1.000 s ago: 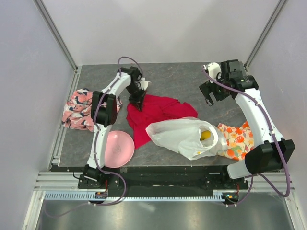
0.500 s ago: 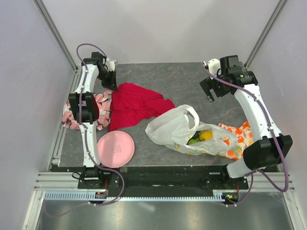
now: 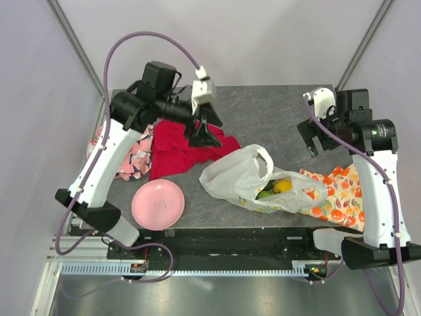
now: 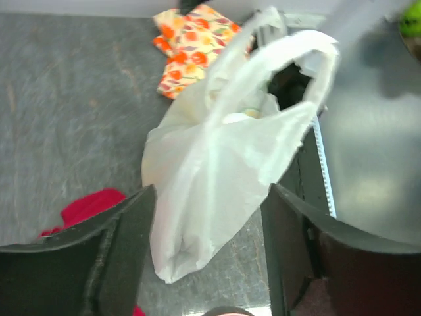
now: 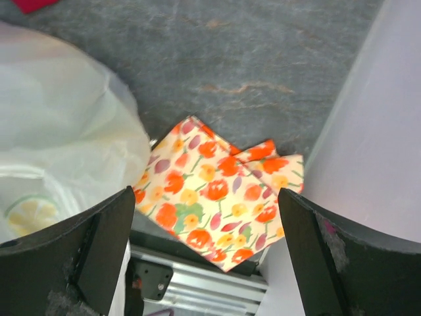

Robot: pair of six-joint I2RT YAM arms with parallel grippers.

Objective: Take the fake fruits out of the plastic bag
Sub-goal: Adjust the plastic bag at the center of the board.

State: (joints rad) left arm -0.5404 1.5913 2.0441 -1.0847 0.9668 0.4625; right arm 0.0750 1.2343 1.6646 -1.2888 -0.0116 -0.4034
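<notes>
Next, I grab the plastic bag's handle (image 3: 320,189) with my right gripper at the bag's open end, next to the orange flower-printed cloth.
The plastic bag (image 3: 240,179) lies crumpled on the table's front right, its mouth facing right, with one handle loop (image 3: 262,157) standing up. Inside the mouth show fake fruits: a yellow one (image 3: 283,186) and a green one (image 3: 264,194). My left gripper (image 3: 205,135) hangs open over the red cloth's right edge, just behind the bag. In the left wrist view the bag (image 4: 223,164) lies beyond the empty left gripper (image 4: 207,243). My right gripper (image 3: 314,137) is open at the back right, raised. In its wrist view the right gripper (image 5: 204,257) holds nothing, with the bag (image 5: 59,131) at the left.
A red cloth (image 3: 174,148) lies behind the bag, with a pink floral cloth (image 3: 128,161) at the left edge. A pink plate (image 3: 158,205) sits at the front left. An orange flower-printed cloth (image 3: 335,194) lies under the bag's right end, by the right wall.
The left arm dragged the red cloth left off the bag, then swung back toward the middle with its jaws opened. The bag's mouth now shows fruits. The right arm shifted right.
</notes>
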